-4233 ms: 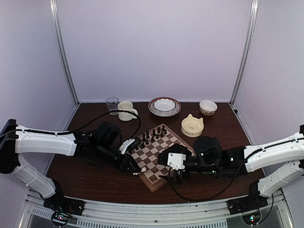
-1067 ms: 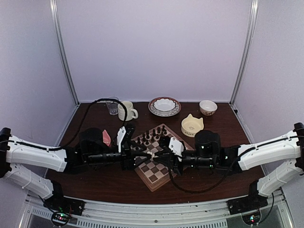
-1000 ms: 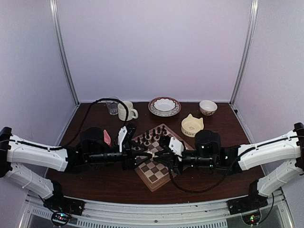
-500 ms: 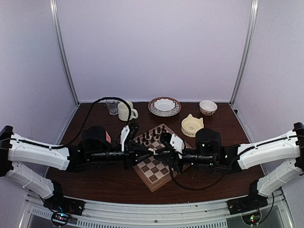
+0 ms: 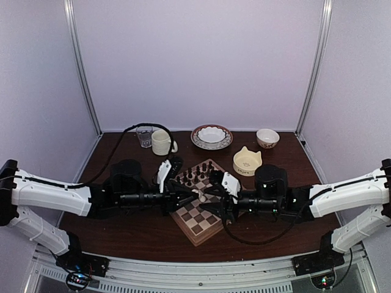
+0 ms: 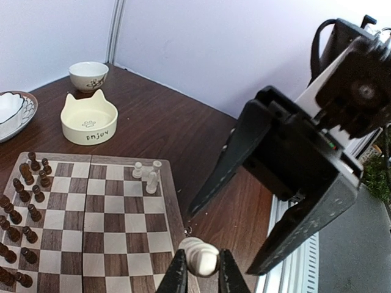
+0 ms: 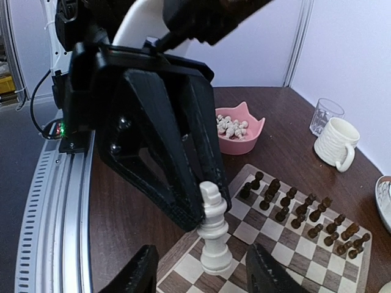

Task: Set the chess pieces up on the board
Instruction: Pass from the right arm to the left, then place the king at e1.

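Note:
Next, my left gripper sets the cream-white king down on the dark edge square (image 5: pixel 226 214) (image 6: pixel 157 223) just past the light square beside the cream pieces.
A cream-white king (image 7: pixel 213 229), one of the chess pieces, hangs upright in the air over the board's rim (image 6: pixel 173 207). My left gripper (image 6: pixel 200 259) is shut on its upper part. In the top view the king (image 5: pixel 201 196) sits between the two grippers, which face each other. My right gripper (image 7: pixel 204 255) stands open, one finger on either side of the king's base and apart from it. Three more cream pieces (image 6: pixel 148 177) stand in a board corner. Dark pieces (image 7: pixel 293 210) fill the two far rows. The board (image 5: pixel 201 221) lies mid-table.
A pink cat-ear bowl (image 7: pixel 237 129) of cream pieces sits left of the board, behind the left arm. A cream cat bowl (image 5: pixel 247 162), small bowl (image 5: pixel 267 138), patterned plate (image 5: pixel 211 137), mug (image 5: pixel 162 142) and glass (image 5: pixel 144 135) line the back.
The left gripper has opened and then shut on the king again, and the right gripper, which was wide open, is now about half open. Both grippers and the king moved up.

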{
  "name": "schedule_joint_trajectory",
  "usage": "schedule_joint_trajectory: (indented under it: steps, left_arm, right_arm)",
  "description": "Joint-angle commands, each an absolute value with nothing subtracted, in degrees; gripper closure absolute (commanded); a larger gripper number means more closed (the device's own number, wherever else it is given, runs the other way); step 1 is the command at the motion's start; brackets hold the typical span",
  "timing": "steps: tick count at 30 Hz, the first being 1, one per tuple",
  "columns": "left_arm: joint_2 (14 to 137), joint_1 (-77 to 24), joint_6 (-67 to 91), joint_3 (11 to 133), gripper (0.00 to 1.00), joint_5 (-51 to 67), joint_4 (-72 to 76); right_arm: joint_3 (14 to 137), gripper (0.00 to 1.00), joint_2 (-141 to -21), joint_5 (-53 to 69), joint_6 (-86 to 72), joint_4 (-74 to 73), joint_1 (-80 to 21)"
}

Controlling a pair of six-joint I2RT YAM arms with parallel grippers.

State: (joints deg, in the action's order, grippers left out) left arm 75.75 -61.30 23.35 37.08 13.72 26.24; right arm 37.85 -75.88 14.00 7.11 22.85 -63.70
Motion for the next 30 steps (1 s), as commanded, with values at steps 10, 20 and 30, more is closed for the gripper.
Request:
schedule_joint_trajectory:
  steps: [10, 20, 30]
  left_arm:
    - [85.57, -62.22, 21.14, 43.31, 1.0, 8.23, 23.99]
    - [99.14, -64.38, 20.06, 52.21, 1.0, 7.61, 26.92]
    - [107.58, -66.59, 17.73, 60.02, 1.0, 5.5, 23.13]
  right_arm:
    - [30.52, 0.3, -65.13, -5.35, 0.11, 24.17, -55.76]
    - [28.72, 0.27, -62.45, -17.96, -6.92, 22.18, -52.96]
    - [24.21, 0.23, -56.44, -27.61, -10.53, 25.54, -52.65]
